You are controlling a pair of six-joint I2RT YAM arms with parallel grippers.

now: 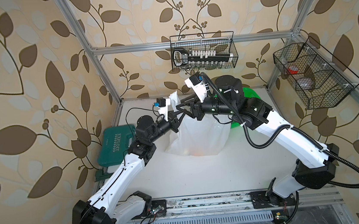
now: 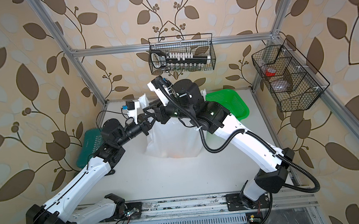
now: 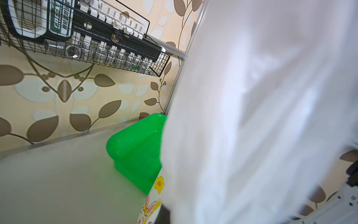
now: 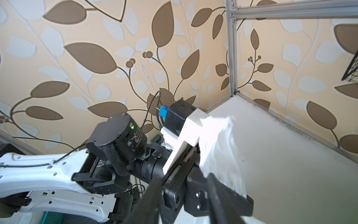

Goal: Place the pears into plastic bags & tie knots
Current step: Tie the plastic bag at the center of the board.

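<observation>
Next, I will bring my right gripper, now higher than my left fingers, to the bag's handle and pinch the handle (image 1: 173, 97) near its tip.
The plastic bag (image 1: 199, 137) stands white and translucent mid-table, in both top views (image 2: 172, 140). An orange tint of the pears (image 1: 198, 153) shows through its bottom; their shapes are hidden. One white handle (image 1: 174, 99) sticks up above my left gripper (image 1: 175, 117), which is shut on it. The right wrist view shows that strip of handle (image 4: 219, 145) rising from the left gripper's shut jaws. My right gripper (image 1: 181, 105) is open, with its fingers (image 4: 151, 194) close to the handle, higher than the left gripper. The bag (image 3: 251, 116) fills the right half of the left wrist view. The knots are out of view.
A green plastic basket (image 1: 248, 94) sits behind the right arm, close to the bag (image 3: 135, 145). A green tool case (image 1: 116, 145) lies at the table's left edge. Wire baskets hang on the back wall (image 1: 203, 52) and the right wall (image 1: 309, 75).
</observation>
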